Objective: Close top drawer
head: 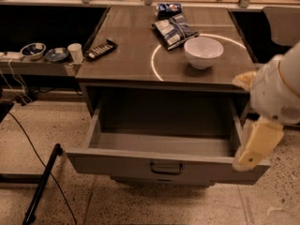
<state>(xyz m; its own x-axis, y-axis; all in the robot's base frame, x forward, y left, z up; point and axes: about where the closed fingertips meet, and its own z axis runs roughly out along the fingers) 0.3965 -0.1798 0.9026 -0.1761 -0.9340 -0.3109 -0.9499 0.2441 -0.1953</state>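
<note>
The fingers of my gripper should next go to the top drawer's dark pull handle [175,172], at the centre of its front, and close there.
The top drawer [122,165] of the grey cabinet stands pulled far out, its deep grey box empty inside. Its flat front faces me with a small dark pull handle [166,168] at the centre. My gripper [245,161] hangs at the end of the cream arm on the right, its tip at the drawer's right front corner, over the right end of the front panel. The lower drawer fronts are hidden under the open drawer.
On the cabinet top [131,62] stand a white bowl [203,52], two snack bags [174,30] and a dark remote [99,50]. A side shelf on the left holds two small bowls [33,49] and a white cup [75,52]. A black stand leg [42,182] and cable lie on the floor at left.
</note>
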